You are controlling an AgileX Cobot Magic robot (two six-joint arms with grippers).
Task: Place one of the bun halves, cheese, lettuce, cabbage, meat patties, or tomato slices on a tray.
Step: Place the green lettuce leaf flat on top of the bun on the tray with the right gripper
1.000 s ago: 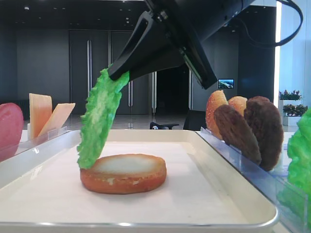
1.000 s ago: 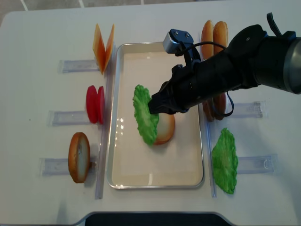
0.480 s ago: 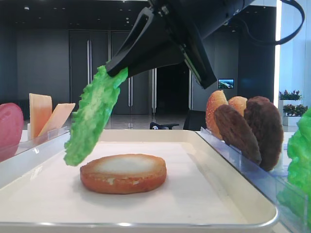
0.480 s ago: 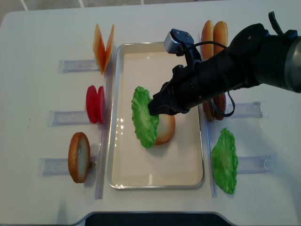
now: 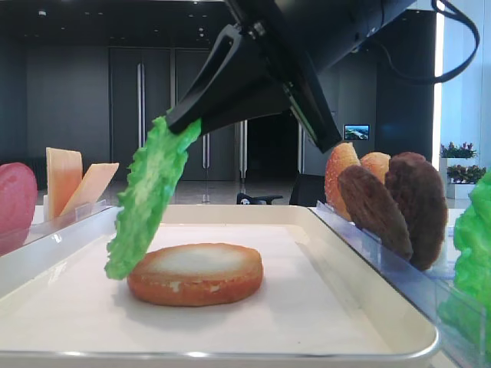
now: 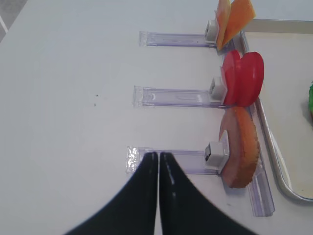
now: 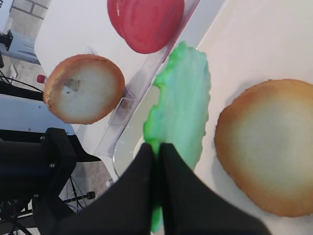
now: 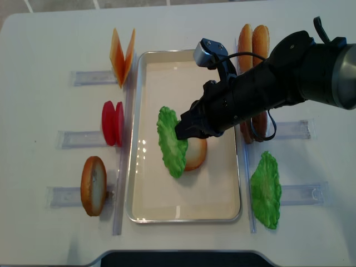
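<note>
Next, I let the lettuce go with my right gripper on the pale side of the bun half [image 8: 188, 149] [image 7: 266, 147] that lies on the tray.
My right gripper [image 8: 181, 132] is shut on the top edge of the lettuce [image 8: 169, 142], a ruffled green leaf that hangs tilted over the tray [image 8: 183, 206]. The leaf's lower tip [image 5: 119, 268] reaches down to the left edge of a bun half [image 5: 196, 272], which lies flat, pale face up, on the tray liner. From the right wrist, the lettuce [image 7: 183, 105] is pinched between the black fingers [image 7: 142, 166], with the bun half [image 7: 269, 147] to its right. My left gripper [image 6: 159, 155] is shut and empty over the table, left of a racked bun half [image 6: 239, 147].
Clear racks flank the tray. On the left stand cheese slices [image 8: 122, 53], tomato slices [image 8: 113, 122] and a bun half [image 8: 93, 185]. On the right are bun halves [image 8: 253, 39], meat patties [image 5: 399, 203] and a second lettuce leaf [image 8: 266, 189].
The right gripper has shifted the lettuce slightly toward me. The leaf's hanging end swung out away from the bun, then settled back lower at the bun's left edge.
</note>
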